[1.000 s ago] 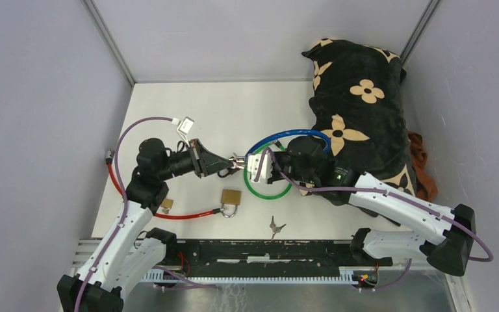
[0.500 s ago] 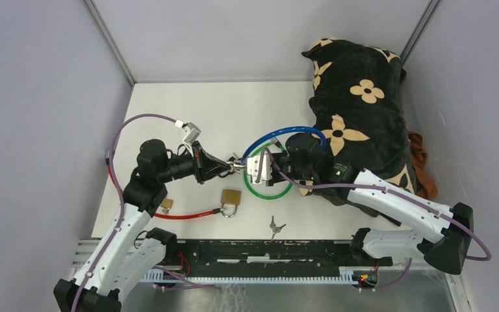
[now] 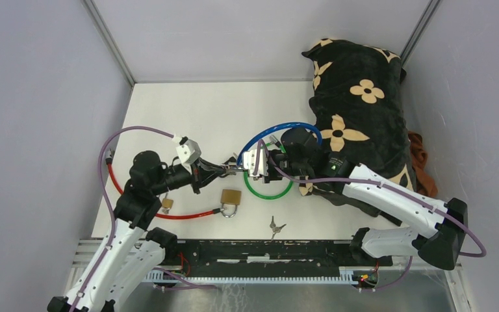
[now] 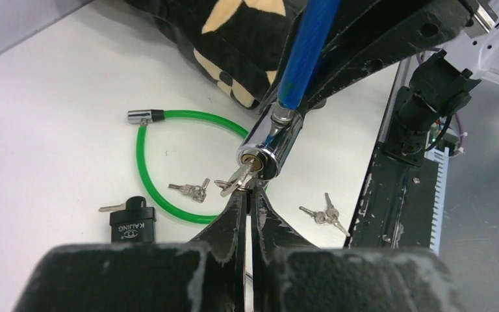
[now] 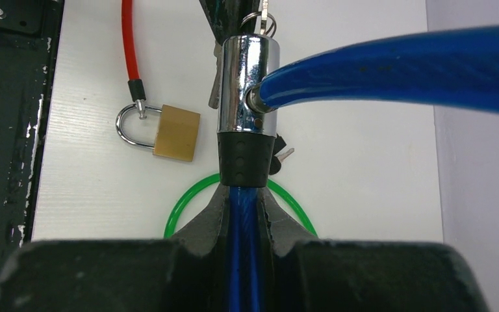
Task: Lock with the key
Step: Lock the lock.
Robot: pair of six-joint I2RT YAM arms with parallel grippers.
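The key's head sticks out beside the ends of my left gripper's fingers, so I need to open that gripper, back it off and grip the head in line with the keyhole [image 4: 253,161].
My right gripper [image 5: 245,195] is shut on the blue cable [image 5: 396,65] just behind the black collar of its chrome lock cylinder [image 5: 243,81], holding it above the table. The cable's other end is plugged into the cylinder's side. A small silver key [image 4: 243,174] sits in the keyhole at the cylinder's end face [image 4: 269,140]. Its ring carries a second key. My left gripper [image 4: 247,195] is shut on the key, fingers pressed together. From above, the left gripper [image 3: 229,168] and right gripper [image 3: 264,166] meet tip to tip at mid-table.
A green cable lock [image 3: 268,192] lies under the grippers, with a black padlock [image 4: 132,220] and loose keys [image 4: 190,190] beside it. A brass padlock [image 3: 231,197] on a red cable [image 3: 188,215] lies near left. Another key pair [image 3: 274,227] lies near the front rail. A black flowered cushion [image 3: 357,110] fills the right.
The left wrist has rolled about the key while its fingertips stayed at the cylinder; its forearm swung left and nearer. The right gripper and lock shifted slightly left.
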